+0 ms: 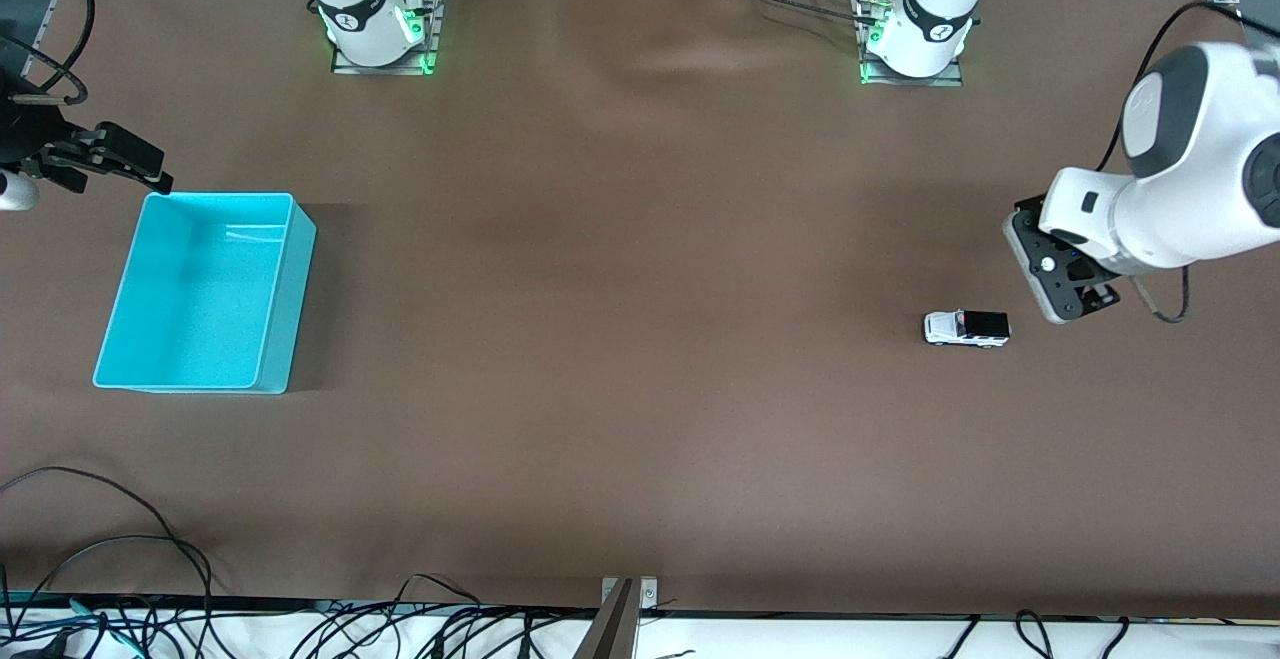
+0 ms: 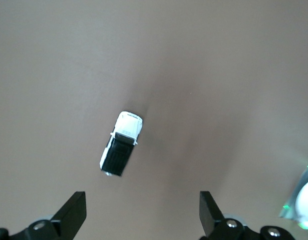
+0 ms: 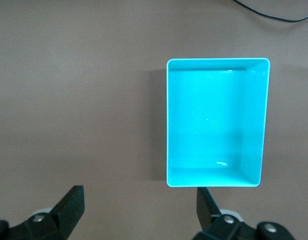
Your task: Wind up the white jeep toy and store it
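Observation:
I move my left gripper to the white jeep toy next and close it across its black roof (image 1: 986, 324) (image 2: 118, 156), behind the windshield, leaving the white hood free.
The white jeep toy (image 1: 966, 328) stands on the brown table toward the left arm's end; it is tiny, with a black roof. In the left wrist view the jeep (image 2: 121, 144) lies just ahead of my open fingers. My left gripper (image 1: 1085, 294) hangs open and empty above the table, beside the jeep. The cyan bin (image 1: 205, 289) sits empty toward the right arm's end and also shows in the right wrist view (image 3: 213, 120). My right gripper (image 1: 150, 174) is open and empty, above the table by the bin's edge farthest from the front camera.
Loose black cables (image 1: 120, 559) run along the table edge nearest the front camera. A metal bracket (image 1: 625, 594) sits at the middle of that edge. The two arm bases (image 1: 380, 29) (image 1: 915, 34) stand along the edge farthest from the front camera.

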